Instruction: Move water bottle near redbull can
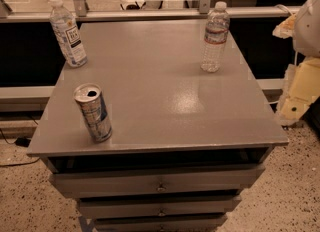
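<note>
My gripper goes to the water bottle with the red-and-white label next. Then it should close around the water bottle's middle point(214, 36).
The water bottle point(215, 36), clear ribbed plastic with a white cap and a narrow red-and-white label band, stands upright at the back right of the grey table top point(165, 91). The redbull can point(93, 112), silver and blue with an open silver top, stands at the front left near the table's front edge. The two are far apart, on opposite corners. My gripper point(299, 92) shows as a cream and white shape at the right edge of the view, beyond the table's right side, well away from the bottle and holding nothing that I can see.
A second clear bottle point(67, 32) with a large white dark-printed label stands at the back left corner. The table is a cabinet with several drawers point(160, 183) below its top. A rail point(150, 13) runs behind it. The floor is speckled.
</note>
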You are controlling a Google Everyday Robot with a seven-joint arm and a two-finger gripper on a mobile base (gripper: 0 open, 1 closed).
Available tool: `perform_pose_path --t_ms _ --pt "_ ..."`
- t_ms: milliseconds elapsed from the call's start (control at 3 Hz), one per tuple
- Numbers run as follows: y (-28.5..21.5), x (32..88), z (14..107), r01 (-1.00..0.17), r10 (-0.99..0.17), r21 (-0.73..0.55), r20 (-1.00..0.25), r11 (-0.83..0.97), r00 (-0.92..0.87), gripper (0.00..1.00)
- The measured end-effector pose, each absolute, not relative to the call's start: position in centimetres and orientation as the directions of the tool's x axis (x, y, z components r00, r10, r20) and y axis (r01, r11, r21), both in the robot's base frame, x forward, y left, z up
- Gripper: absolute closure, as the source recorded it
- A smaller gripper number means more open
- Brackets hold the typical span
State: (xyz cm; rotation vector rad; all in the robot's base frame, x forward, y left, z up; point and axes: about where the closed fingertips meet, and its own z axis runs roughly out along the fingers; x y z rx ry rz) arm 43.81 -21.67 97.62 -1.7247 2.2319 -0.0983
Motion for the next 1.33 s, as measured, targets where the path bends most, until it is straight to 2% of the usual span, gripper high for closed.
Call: perform_pose_path --t_ms 333,667,1333 --pt "-21.7 43.8 97.6 -0.931 -0.953 -0.246 -0.207 0.270 -0.221 0.00" --pt "-21.1 45.5 97.3 -0.927 -0.942 -0.260 -0.272 0.269 -0.197 0.00" --pt "-18.4 56.3 94.2 -0.891 -0.908 -0.342 -0.388 0.300 -0.157 0.00"
